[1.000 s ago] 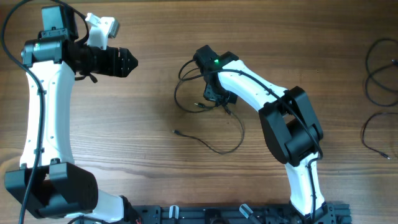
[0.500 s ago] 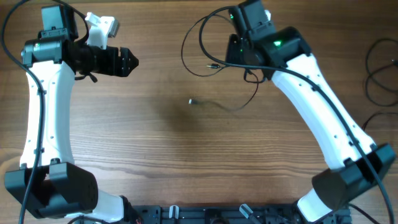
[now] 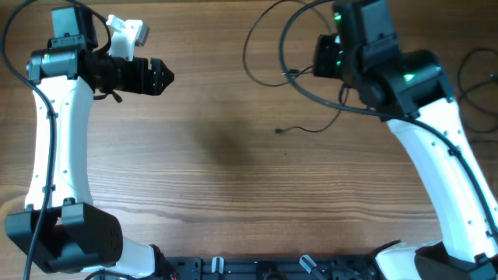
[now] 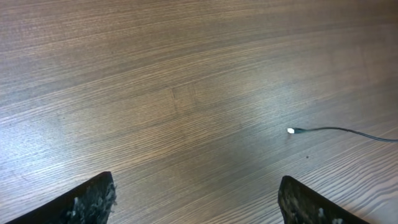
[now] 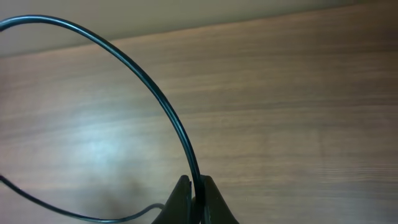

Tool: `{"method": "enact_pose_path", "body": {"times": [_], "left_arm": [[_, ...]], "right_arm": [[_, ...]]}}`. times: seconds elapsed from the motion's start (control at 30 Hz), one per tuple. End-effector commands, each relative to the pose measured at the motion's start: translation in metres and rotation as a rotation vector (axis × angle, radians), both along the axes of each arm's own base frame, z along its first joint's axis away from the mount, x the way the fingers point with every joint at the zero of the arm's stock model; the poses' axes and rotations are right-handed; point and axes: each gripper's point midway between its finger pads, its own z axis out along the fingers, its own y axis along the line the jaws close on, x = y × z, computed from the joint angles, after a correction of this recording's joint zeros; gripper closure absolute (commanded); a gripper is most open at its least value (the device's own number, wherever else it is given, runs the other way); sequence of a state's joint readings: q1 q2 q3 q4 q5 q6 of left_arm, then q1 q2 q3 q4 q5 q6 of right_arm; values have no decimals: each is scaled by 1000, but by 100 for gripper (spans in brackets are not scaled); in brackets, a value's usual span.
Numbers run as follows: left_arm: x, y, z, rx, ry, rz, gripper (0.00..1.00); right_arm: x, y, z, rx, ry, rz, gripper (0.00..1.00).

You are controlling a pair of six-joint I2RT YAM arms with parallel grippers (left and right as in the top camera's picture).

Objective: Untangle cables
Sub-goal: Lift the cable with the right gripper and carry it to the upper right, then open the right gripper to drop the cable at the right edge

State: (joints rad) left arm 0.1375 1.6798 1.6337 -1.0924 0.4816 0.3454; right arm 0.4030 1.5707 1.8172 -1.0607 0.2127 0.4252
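Next, I let go of the thin black cable with my right gripper on the wood (image 3: 477, 35) just behind the loose black cables.
My right gripper (image 5: 197, 186) is shut on a thin black cable (image 5: 163, 102) and holds it raised above the table at the back right. In the overhead view the cable (image 3: 257, 35) hangs in loops to the left of my right gripper (image 3: 327, 58). Its plug end (image 3: 280, 131) trails near the table. That plug end also shows in the left wrist view (image 4: 291, 130). My left gripper (image 3: 159, 76) is open and empty at the back left, its fingers apart over bare wood (image 4: 196, 199).
More loose black cables (image 3: 475, 85) lie at the far right edge of the wooden table (image 3: 218, 179). The arm bases and a black rail (image 3: 272, 268) stand along the front edge.
My right arm has lifted the cable off the table centre and carried it up and to the right. The loops and plug end followed. My left arm has not moved.
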Motion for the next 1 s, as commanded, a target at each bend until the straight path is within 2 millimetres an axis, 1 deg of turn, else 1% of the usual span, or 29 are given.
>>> {"method": "enact_pose_path", "body": {"times": [0.0, 0.1, 0.23, 0.27, 0.3, 0.33, 0.37, 0.4, 0.43, 0.47, 0.53, 0.57, 0.6, 0.67, 0.7, 0.73, 0.77, 0.8, 0.83, 0.9, 0.97], "left_arm": [[3, -6, 6, -41, 0, 19, 14], [3, -6, 6, -54, 13, 43, 14], [3, -6, 6, -63, 21, 58, 14], [3, -6, 6, -63, 21, 58, 15], [3, -6, 6, -63, 21, 56, 15], [3, -7, 6, -62, 20, 55, 15], [3, -7, 6, -62, 19, 54, 15], [3, -8, 6, -62, 20, 51, 15], [3, -9, 6, -62, 20, 49, 15], [3, -10, 6, -62, 20, 46, 15], [2, -13, 6, -62, 20, 38, 17], [2, -14, 6, -62, 20, 36, 17], [2, -15, 6, -62, 21, 34, 17], [2, -16, 6, -65, 23, 37, 18], [2, -16, 6, -65, 24, 37, 19], [3, -16, 7, -65, 21, 38, 23], [3, -16, 7, -65, 18, 38, 24], [3, -16, 7, -69, 22, 47, 24], [3, -15, 7, -65, 23, 48, 24], [3, -13, 6, -56, 29, 57, 24], [-1, -14, 4, -59, 50, 64, 23]], "right_arm": [[11, -40, 34, -23, -101, -80, 96], [25, -84, 53, -38, -169, -167, 96], [38, -138, 70, -48, -243, -277, 96], [43, -156, 76, -50, -269, -295, 96], [49, -169, 80, -63, -295, -288, 96], [55, -184, 83, -66, -319, -310, 96], [59, -194, 84, -68, -333, -331, 96], [68, -209, 84, -84, -351, -348, 96], [76, -219, 82, -100, -362, -347, 96], [90, -226, 77, -131, -373, -309, 96], [115, -244, 59, -160, -376, -312, 96], [123, -249, 52, -167, -374, -316, 96], [137, -258, 38, -168, -373, -325, 96], [159, -266, 18, -169, -374, -306, 96], [170, -272, 5, -170, -374, -313, 96], [179, -277, -4, -172, -380, -317, 96], [192, -285, -16, -175, -396, -326, 96], [200, -291, -22, -179, -410, -334, 96], [208, -300, -29, -188, -426, -351, 96], [219, -321, -37, -222, -452, -365, 96], [230, -348, -46, -256, -452, -389, 96]]}}
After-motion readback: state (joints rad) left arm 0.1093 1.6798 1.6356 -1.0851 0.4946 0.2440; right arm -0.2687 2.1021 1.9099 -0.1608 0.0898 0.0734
